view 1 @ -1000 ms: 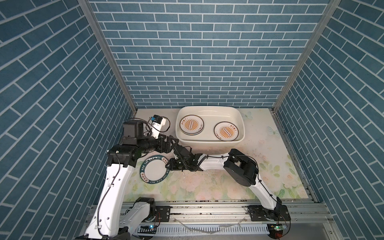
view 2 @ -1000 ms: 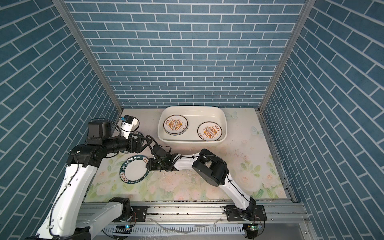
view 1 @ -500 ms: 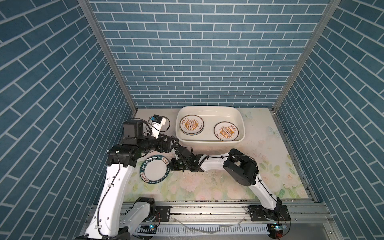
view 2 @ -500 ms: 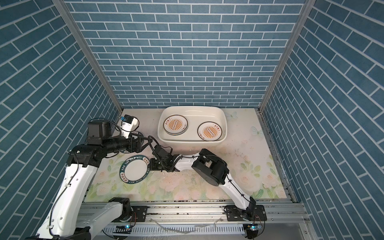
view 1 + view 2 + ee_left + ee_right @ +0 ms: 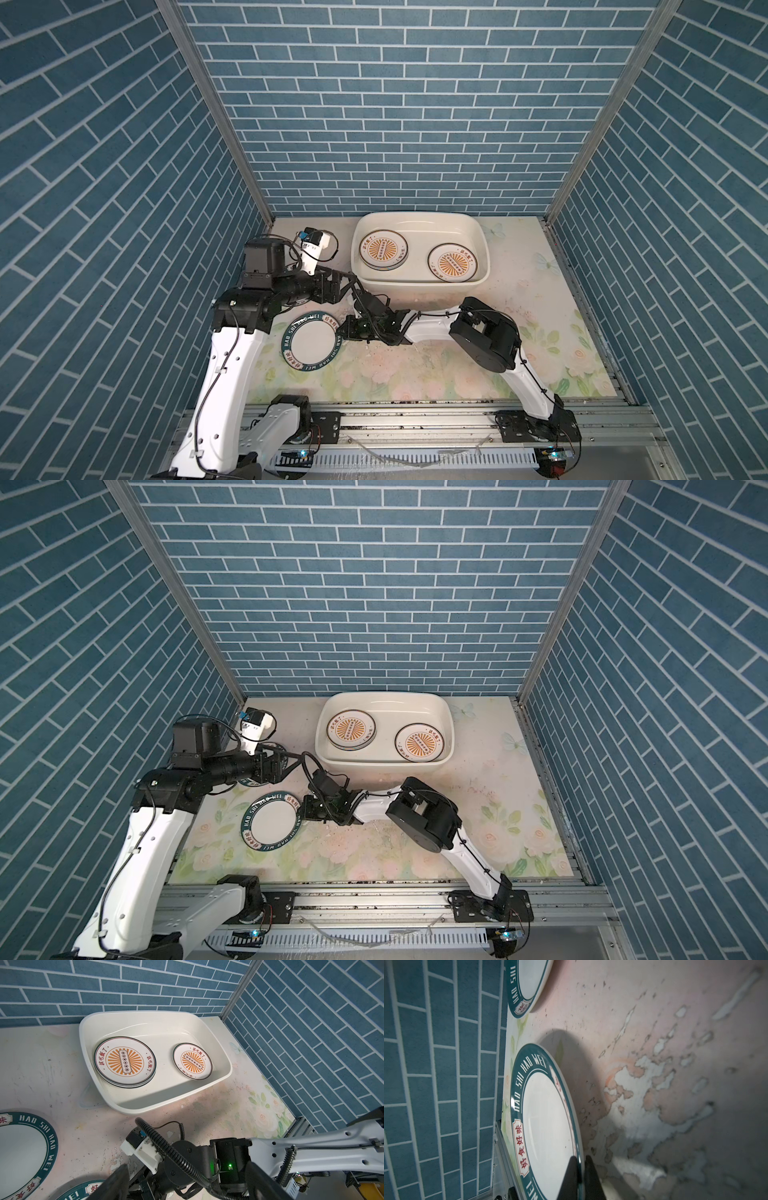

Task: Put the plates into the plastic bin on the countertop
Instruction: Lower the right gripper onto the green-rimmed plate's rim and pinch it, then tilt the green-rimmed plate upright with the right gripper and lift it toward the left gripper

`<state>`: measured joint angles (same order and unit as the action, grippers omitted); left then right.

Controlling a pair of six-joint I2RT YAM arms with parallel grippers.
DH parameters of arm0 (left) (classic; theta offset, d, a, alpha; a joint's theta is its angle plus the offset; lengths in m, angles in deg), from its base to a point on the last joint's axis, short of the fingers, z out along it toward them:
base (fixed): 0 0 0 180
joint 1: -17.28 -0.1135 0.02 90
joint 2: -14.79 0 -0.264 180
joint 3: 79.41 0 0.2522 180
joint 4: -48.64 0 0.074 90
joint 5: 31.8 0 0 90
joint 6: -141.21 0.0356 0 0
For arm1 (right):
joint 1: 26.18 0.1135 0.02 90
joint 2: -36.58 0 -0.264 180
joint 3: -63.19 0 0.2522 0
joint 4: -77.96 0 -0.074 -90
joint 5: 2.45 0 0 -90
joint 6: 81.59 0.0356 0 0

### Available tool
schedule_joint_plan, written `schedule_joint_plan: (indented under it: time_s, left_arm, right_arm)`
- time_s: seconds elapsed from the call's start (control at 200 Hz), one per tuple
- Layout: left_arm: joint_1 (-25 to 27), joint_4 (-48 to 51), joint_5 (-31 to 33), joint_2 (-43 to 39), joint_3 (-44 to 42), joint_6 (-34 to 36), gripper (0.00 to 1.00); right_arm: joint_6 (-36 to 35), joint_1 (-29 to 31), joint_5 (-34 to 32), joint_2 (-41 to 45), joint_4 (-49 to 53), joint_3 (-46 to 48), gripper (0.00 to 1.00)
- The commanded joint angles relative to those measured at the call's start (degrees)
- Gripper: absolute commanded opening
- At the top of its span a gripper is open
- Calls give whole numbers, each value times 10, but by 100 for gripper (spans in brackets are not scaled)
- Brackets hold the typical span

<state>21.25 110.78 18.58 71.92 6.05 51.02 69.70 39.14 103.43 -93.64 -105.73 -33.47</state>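
Observation:
The robot's left gripper will next grab the teal-banded plate held in the right gripper by that plate's opposite rim (image 5: 285,349), beside the plate's red-lettered label.
A white plate with a dark teal lettered band (image 5: 312,347) (image 5: 272,826) (image 5: 548,1126) lies on the floral countertop (image 5: 415,365). My right gripper (image 5: 343,332) (image 5: 305,812) (image 5: 579,1159) is shut on its near rim. A second teal-banded plate (image 5: 282,754) (image 5: 22,1151) (image 5: 527,980) lies partly under my left arm. My left gripper (image 5: 345,286) (image 5: 187,1184) hangs open and empty above the right wrist. The plastic bin (image 5: 419,218) (image 5: 386,696) (image 5: 145,1015) holds a stack of orange-sunburst plates (image 5: 383,249) (image 5: 124,1060) and a smaller single one (image 5: 453,262) (image 5: 192,1061).
Blue brick-pattern walls close in the back and both sides. The right arm's elbow (image 5: 484,340) juts over the middle of the countertop. A metal rail (image 5: 415,419) runs along the front edge. The countertop print is worn in patches near the held plate (image 5: 643,1084).
The right gripper's jaws have come together on the teal-banded plate's rim. Both arms have stayed almost where they were.

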Motion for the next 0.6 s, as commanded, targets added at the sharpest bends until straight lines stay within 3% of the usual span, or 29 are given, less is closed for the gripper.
schedule_joint_plan:
  time_s: [0.0, 0.595]
  left_arm:
    - [-5, 16, 8, 1, 25, 14, 89]
    - [-5, 49, 31, 5, 83, 44, 89]
  right_arm:
    - [-23, -3, -17, 18, 26, 21, 3]
    - [-45, -15, -5, 104, 4, 38, 0]
